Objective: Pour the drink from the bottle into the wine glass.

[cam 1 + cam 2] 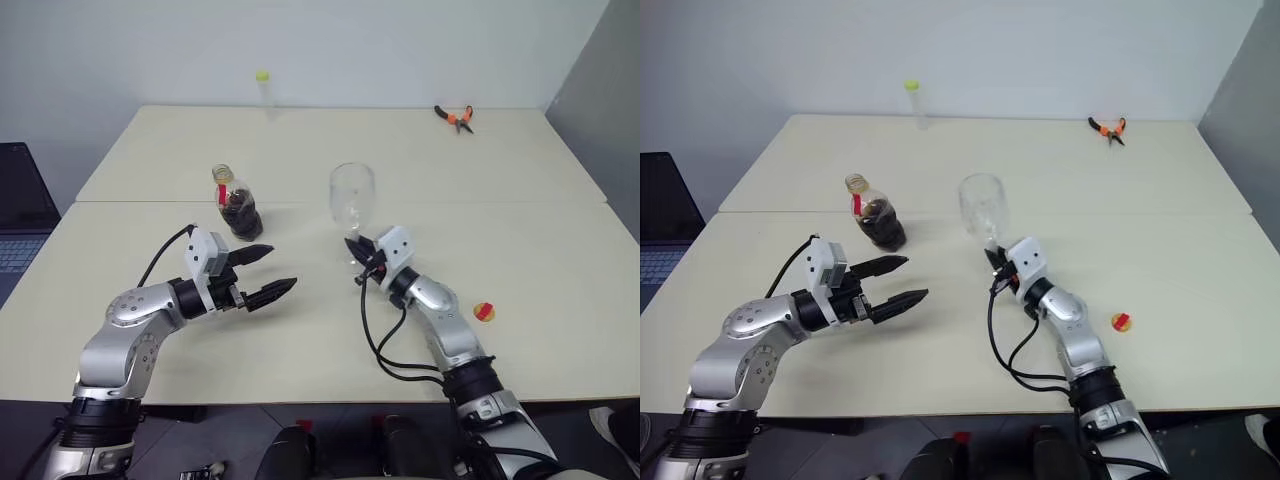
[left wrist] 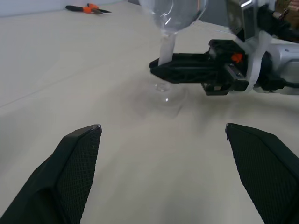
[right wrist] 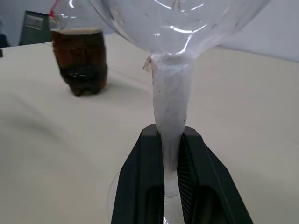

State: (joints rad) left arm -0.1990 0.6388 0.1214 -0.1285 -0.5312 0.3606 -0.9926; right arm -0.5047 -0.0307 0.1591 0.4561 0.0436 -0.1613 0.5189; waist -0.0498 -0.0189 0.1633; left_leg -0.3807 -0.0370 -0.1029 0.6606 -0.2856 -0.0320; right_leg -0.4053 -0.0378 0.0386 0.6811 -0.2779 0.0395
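Next, my right gripper sets the wine glass on the table just ahead of my left gripper's fingertips [image 1: 344,251].
The bottle [image 1: 238,205] stands upright at the table's middle left, with a red neck label and no cap on its mouth. The dark brown drink [image 3: 80,58] fills its lower body. To its right stands the clear wine glass [image 1: 352,195], its bowl empty. My right gripper [image 3: 170,161] is shut on the glass's stem [image 3: 171,100], just above the foot. My left gripper [image 1: 280,267] is open, held level just in front of the bottle and apart from it. Its fingertips [image 2: 88,140] point toward the glass.
Orange-handled pliers [image 1: 455,117] lie at the far right. A thin clear tube with a yellow-green cap [image 1: 263,88] stands at the far edge. A small red and yellow cap [image 1: 484,312] lies right of my right arm. A laptop [image 1: 18,215] sits off the table's left.
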